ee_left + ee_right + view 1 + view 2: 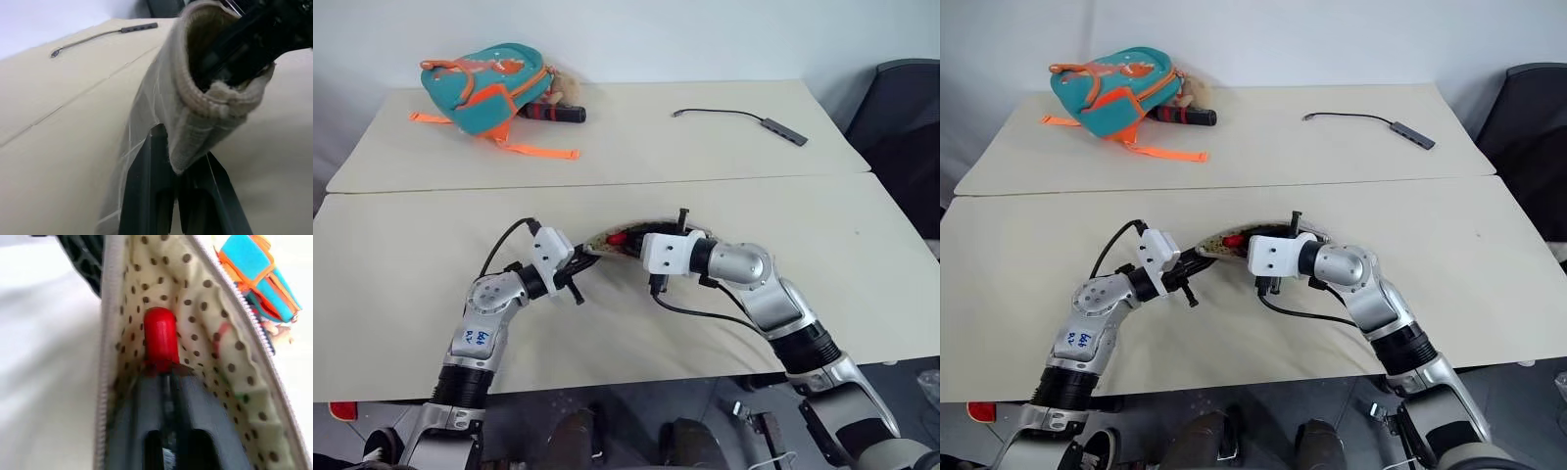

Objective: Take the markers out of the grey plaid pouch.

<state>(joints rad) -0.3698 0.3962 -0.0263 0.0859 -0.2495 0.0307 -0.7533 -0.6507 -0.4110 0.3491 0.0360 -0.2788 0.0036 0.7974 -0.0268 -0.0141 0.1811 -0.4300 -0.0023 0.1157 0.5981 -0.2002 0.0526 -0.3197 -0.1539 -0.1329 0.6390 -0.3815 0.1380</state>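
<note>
I will open my right gripper, whose fingers are almost shut above the red marker, then reach deeper and close it around the marker just below its cap (165,366).
The grey plaid pouch (603,239) is held open above the near table between both grippers. My left gripper (174,169) is shut on the pouch's left edge, where the grey fabric with white lines (161,103) folds over its fingers. My right gripper (166,374) reaches into the pouch mouth from the right, against the cream dotted lining (205,318). Its fingers stand close together on the lower end of a red marker (159,338), which sticks out past the fingertips. A bit of the red marker (617,237) also peeks from the pouch opening in the head view.
A teal-and-orange backpack (489,86) lies at the far left of the back table, with a red-and-black cylinder (558,114) beside it. A dark cable with a hub (754,119) lies at the far right. A dark chair (901,127) stands past the right edge.
</note>
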